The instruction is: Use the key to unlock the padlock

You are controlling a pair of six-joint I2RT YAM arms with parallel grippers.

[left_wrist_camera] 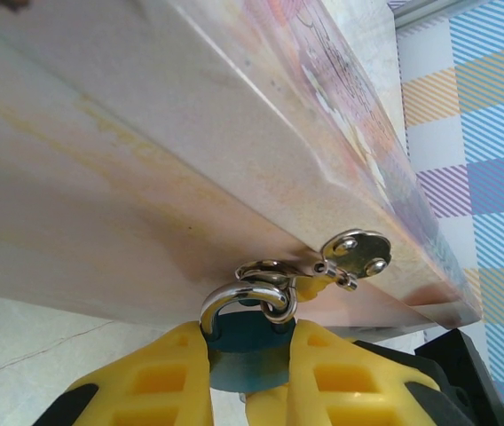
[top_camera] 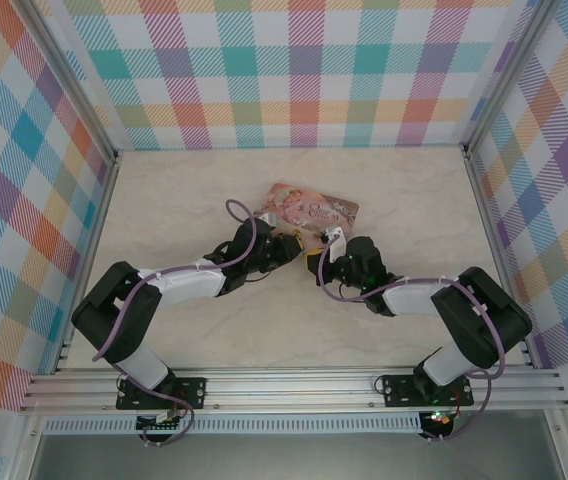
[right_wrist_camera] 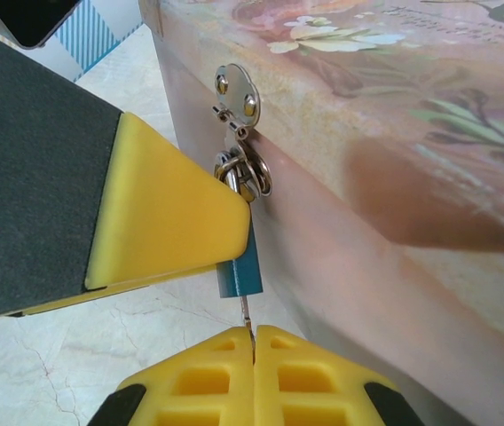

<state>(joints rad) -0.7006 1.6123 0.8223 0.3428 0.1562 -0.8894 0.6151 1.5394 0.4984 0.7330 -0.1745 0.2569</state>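
The left gripper holds the padlock by its narrow edges, so it should open and take the padlock's broad sides (left_wrist_camera: 250,355) before the right gripper turns the key.
The padlock (left_wrist_camera: 248,346) is tiny, with a blue-teal body and a silvery shackle (left_wrist_camera: 234,297) hooked through the hasp (left_wrist_camera: 356,253) of the pink tin (top_camera: 309,208). My left gripper (left_wrist_camera: 250,330) is shut on the padlock body, one yellow finger on each side. In the right wrist view the padlock (right_wrist_camera: 243,271) hangs below the hasp (right_wrist_camera: 237,93), half covered by the left gripper's finger (right_wrist_camera: 163,213). The key (right_wrist_camera: 247,311) is a thin metal sliver that runs from the padlock's underside down into my right gripper (right_wrist_camera: 254,335), which is shut on it. In the top view both grippers, left (top_camera: 289,248) and right (top_camera: 329,245), meet at the tin's near side.
The tin lies on the marbled table (top_camera: 164,200), its long side wall (left_wrist_camera: 190,133) close to both wrists. Chequered walls (top_camera: 304,70) enclose the back and both sides. Purple cables (top_camera: 239,215) loop over the arms.
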